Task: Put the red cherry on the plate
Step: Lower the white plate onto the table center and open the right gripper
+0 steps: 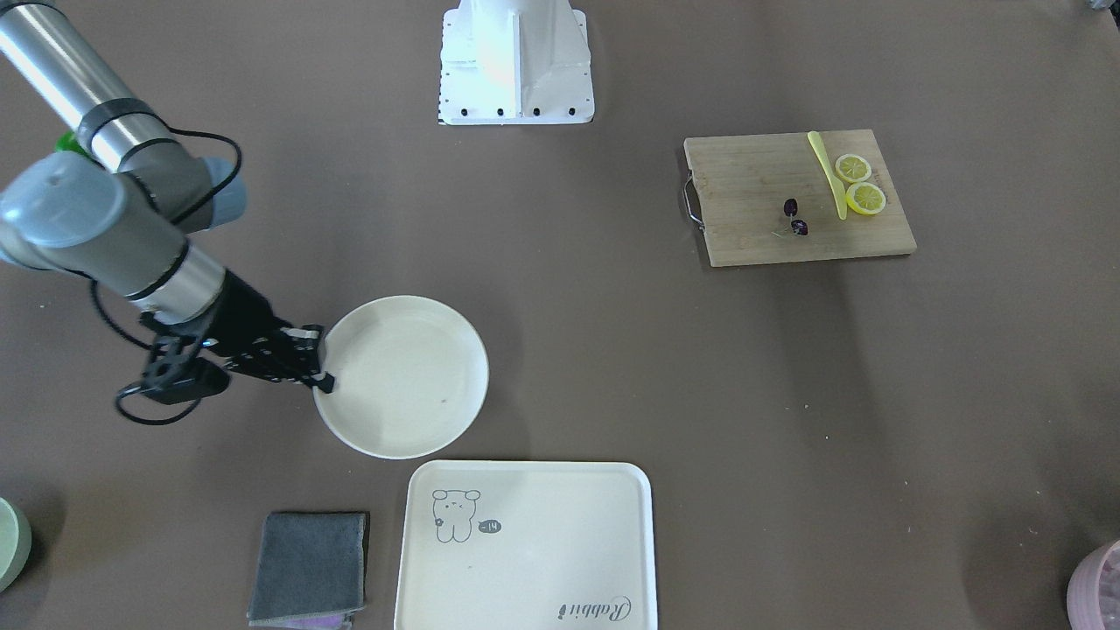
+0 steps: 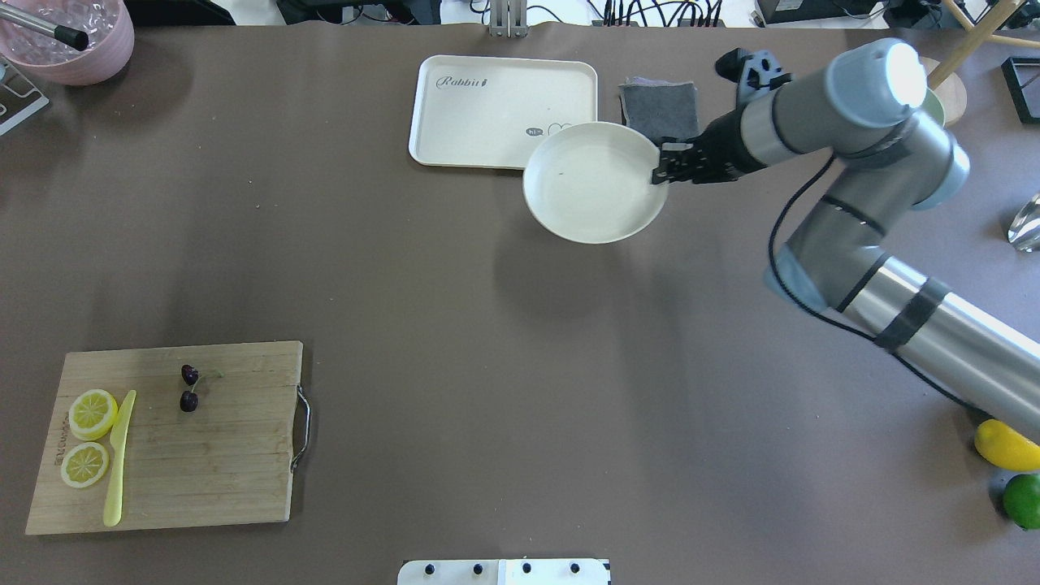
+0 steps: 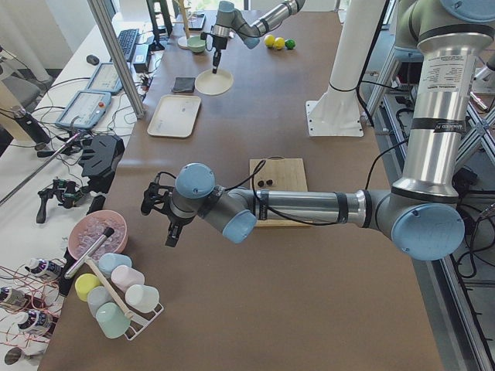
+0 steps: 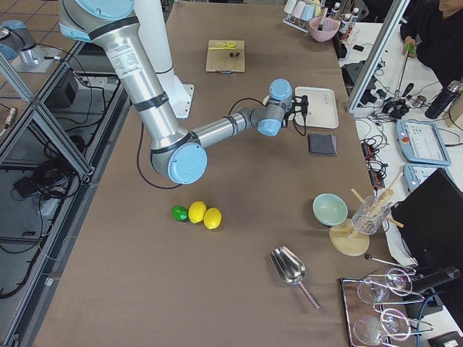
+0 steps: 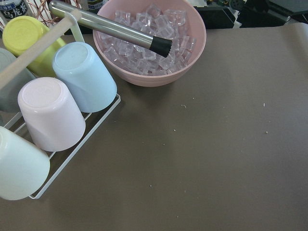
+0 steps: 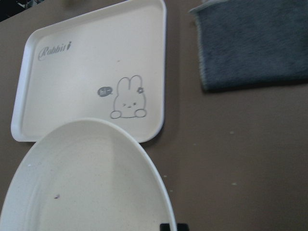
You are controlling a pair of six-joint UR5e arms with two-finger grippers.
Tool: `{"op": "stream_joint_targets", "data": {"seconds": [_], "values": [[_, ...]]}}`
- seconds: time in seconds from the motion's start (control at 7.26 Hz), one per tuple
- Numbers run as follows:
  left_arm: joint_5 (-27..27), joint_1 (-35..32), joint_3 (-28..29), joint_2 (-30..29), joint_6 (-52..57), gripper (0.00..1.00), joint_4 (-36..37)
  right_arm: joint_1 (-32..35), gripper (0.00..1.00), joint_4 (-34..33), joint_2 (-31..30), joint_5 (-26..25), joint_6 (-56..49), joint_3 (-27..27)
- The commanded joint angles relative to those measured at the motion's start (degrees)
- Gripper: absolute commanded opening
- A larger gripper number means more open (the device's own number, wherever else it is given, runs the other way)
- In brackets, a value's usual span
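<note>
Next, I release the cream plate on the table (image 1: 549,313) with my right gripper, between cream tray and white base.
The red cherry (image 1: 794,217) (image 2: 189,387), two dark cherries on a thin stem, lies on a wooden cutting board (image 1: 752,236) (image 2: 219,471) beside two lemon slices. Far across the table, my right gripper (image 1: 322,360) (image 2: 662,166) is shut on the rim of the round cream plate (image 1: 411,394) (image 2: 585,195). Raised above the table, the plate overlaps the tray's corner in the overhead view. It also fills the lower right wrist view as the plate (image 6: 86,183). My left gripper (image 3: 172,232) shows only in the exterior left view, hanging near the ice bowl; I cannot tell its state.
A cream tray (image 1: 525,560) (image 2: 487,114) with a drawn animal and a grey cloth (image 1: 311,564) (image 2: 660,110) lie beside the plate. A yellow knife (image 2: 118,459) rests on the board. A pink ice bowl (image 5: 149,43) and a cup rack (image 5: 53,115) lie under the left wrist.
</note>
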Motion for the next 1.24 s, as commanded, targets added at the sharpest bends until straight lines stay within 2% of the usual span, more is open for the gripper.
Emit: {"op": "stream_joint_targets", "data": {"seconds": [0.0,0.55,0.83,0.96,1.1], "values": [[0.01,0.01,0.19,-0.26,0.01,0.99,0.07,-8.21,0.0,-3.3,5.29,-8.71,3.9,0.02],[0.01,0.01,0.01,-0.35,-1.12,0.99,0.07,-14.64,0.0,-3.4,4.96,-12.33,6.01,-0.42],[0.01,0.01,-0.16,-0.35,-1.22,0.99,-0.02,-15.27,0.0,-3.22,4.0,-12.78,6.02,-0.42],[0.01,0.01,-0.16,-0.35,-1.31,0.99,-0.02,-15.1,0.29,-3.31,3.73,-12.78,6.1,-0.33],[0.01,0.01,-0.51,-0.44,-1.4,0.99,-0.02,-15.09,0.93,-3.31,3.12,-12.95,6.1,-0.33]]}}
